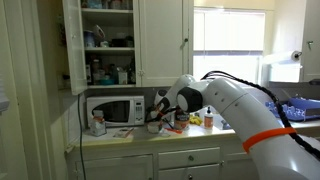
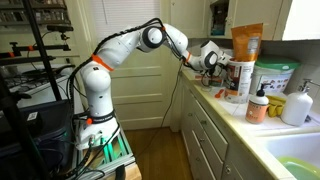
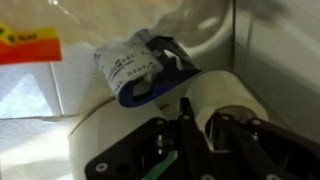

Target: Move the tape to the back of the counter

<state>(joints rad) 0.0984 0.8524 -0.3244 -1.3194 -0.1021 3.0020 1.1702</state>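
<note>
The tape, now held low over the pale counter, will leave my gripper and come to rest against the crumpled white and blue packet [image 1: 152,119] beside the microwave, where I need to let it go.
In the wrist view the tape [image 3: 240,92], a cream-white roll, lies right at my gripper [image 3: 200,125]. The two dark fingers stand close together across the roll's wall, one on the outside and one in the hole, so the gripper is shut on it. In both exterior views the gripper [image 1: 160,112] [image 2: 225,68] hangs low over the pale counter [image 1: 140,137] [image 2: 226,103], beside the microwave. The tape itself is hidden by the gripper in those views.
A white microwave [image 1: 112,109] stands at the back with a glass jar [image 1: 97,122] in front of it. A crumpled white and blue packet [image 3: 135,65] lies just beyond the tape. Bottles and tubs [image 2: 262,85] crowd the counter toward the sink. Open cupboard shelves [image 1: 108,40] hang above.
</note>
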